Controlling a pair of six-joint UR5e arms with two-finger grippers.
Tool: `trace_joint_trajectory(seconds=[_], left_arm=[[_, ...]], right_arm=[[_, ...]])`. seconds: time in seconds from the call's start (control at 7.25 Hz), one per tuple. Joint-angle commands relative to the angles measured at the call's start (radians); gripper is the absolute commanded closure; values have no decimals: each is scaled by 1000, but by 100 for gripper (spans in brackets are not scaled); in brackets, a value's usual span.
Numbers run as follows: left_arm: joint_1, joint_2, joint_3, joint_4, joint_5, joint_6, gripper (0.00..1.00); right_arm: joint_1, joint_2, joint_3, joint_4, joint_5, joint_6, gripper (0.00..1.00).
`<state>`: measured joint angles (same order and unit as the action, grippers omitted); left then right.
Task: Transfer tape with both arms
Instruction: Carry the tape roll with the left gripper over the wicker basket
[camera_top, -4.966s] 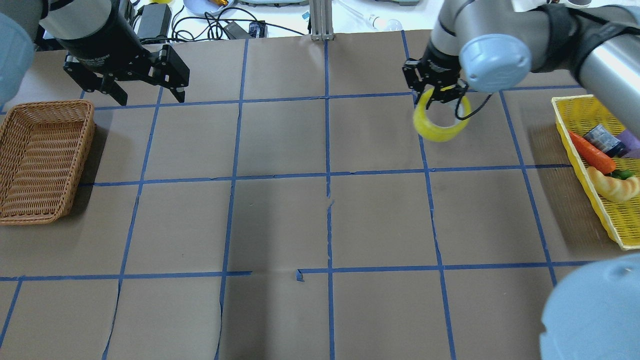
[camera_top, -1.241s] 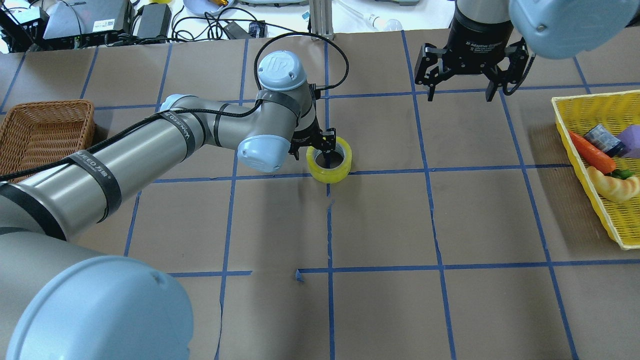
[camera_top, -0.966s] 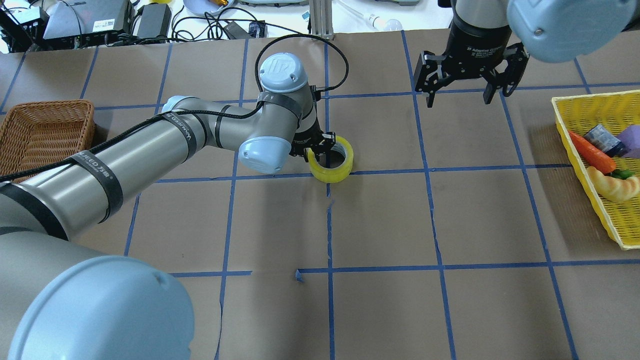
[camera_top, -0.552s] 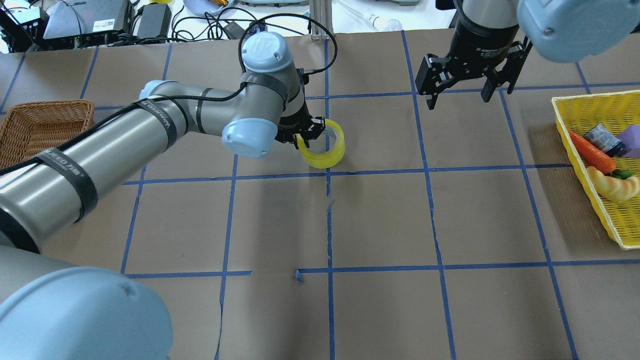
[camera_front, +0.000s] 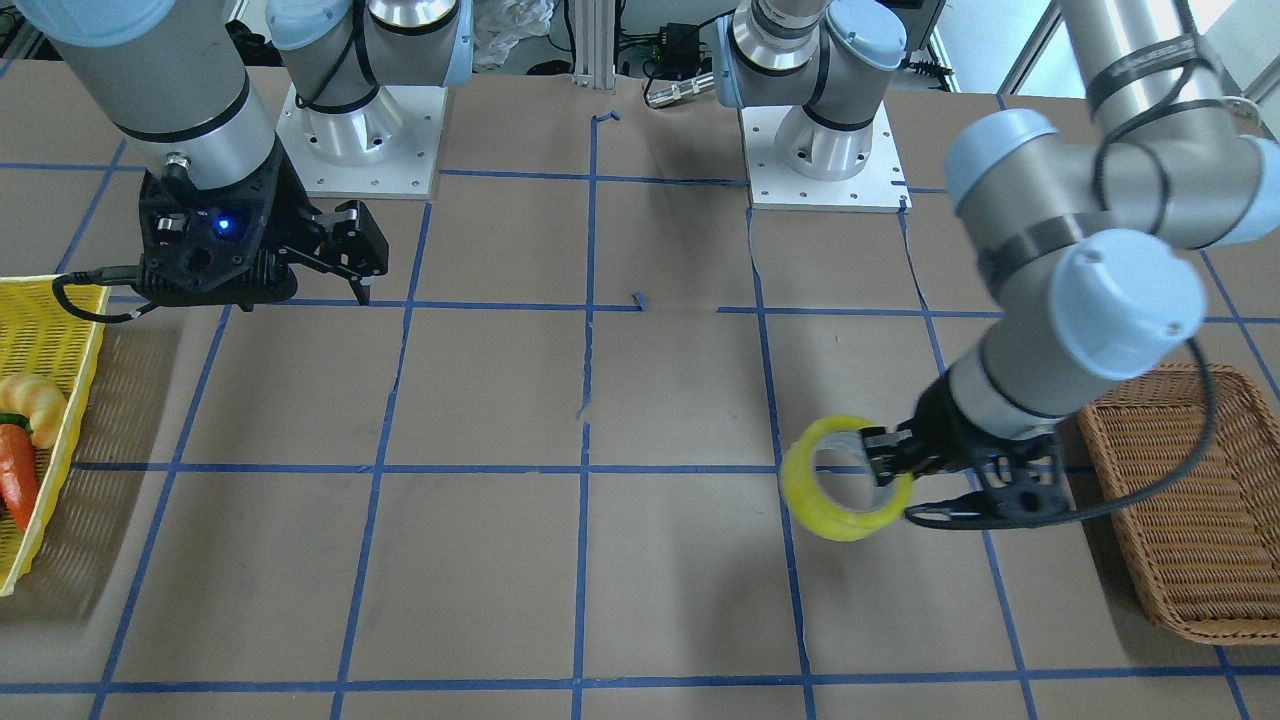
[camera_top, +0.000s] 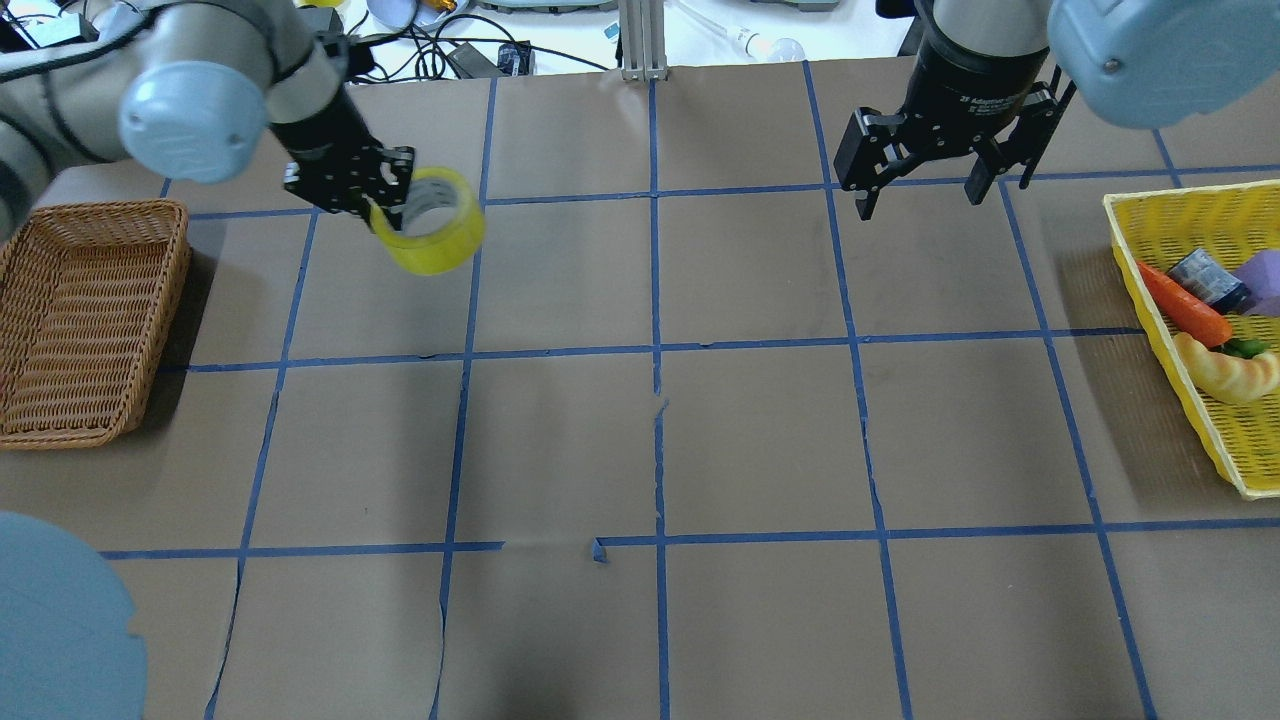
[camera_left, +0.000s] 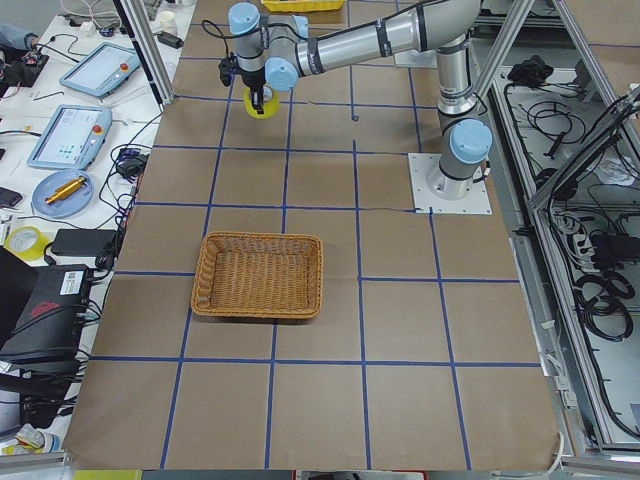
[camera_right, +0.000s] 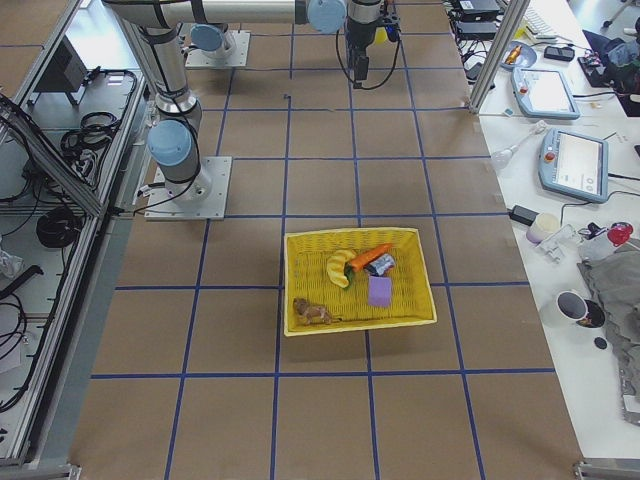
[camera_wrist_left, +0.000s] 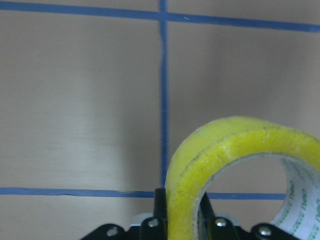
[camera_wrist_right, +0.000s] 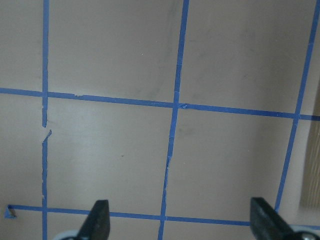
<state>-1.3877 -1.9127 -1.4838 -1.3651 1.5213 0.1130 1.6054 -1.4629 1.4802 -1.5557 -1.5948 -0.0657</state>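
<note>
My left gripper is going to let go of the yellow roll of tape inside the brown wicker basket (camera_front: 1190, 481), near the basket's table-side. The tape still hangs above the table.
The yellow roll of tape (camera_top: 428, 240) hangs above the table, tilted, with its whitish core showing. My left gripper (camera_top: 393, 207) is shut on the tape's rim and holds it a little to the right of the wicker basket (camera_top: 90, 300). The front-facing view shows the tape (camera_front: 815, 508) held by the left gripper (camera_front: 888, 470) clear of the paper. The left wrist view shows the tape (camera_wrist_left: 220, 160) pinched between the fingers. My right gripper (camera_top: 918, 200) is open and empty over the far right of the table; it also shows in the right wrist view (camera_wrist_right: 181, 222).
The brown wicker basket (camera_front: 1180, 520) at the left edge is empty. A yellow plastic basket (camera_top: 1130, 255) with a carrot, a croissant and other items stands at the right edge. Cables and devices lie beyond the table's far edge.
My left arm has lifted the tape off the table's middle and carried it left and away, toward the wicker basket. The right gripper, which held the tape earlier, has opened and moved up.
</note>
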Motion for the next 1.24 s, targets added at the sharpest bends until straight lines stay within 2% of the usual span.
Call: trace_joint_trajectory(seconds=[0.0, 0.14, 0.28, 0.41, 0.55, 0.83, 1.1], left_arm=[[288, 27, 5, -52, 25, 344, 100], [412, 3, 13, -26, 30, 501, 100], [521, -46, 14, 130, 34, 733, 100], [598, -92, 36, 171, 37, 831, 100], [625, -147, 68, 181, 39, 893, 100], [625, -271, 121, 239, 27, 887, 100], [625, -321, 148, 242, 22, 896, 100]], right_arm=[[1, -2, 24, 0, -2, 1, 0], [1, -26, 55, -4, 6, 1, 0], [-2, -52, 90, -27, 1, 0, 0], [-1, -63, 110, -46, 0, 1, 0], [-1, -66, 112, -49, 6, 6, 0], [-10, -65, 110, -101, 10, 4, 0], [-12, -65, 110, -103, 10, 6, 0]])
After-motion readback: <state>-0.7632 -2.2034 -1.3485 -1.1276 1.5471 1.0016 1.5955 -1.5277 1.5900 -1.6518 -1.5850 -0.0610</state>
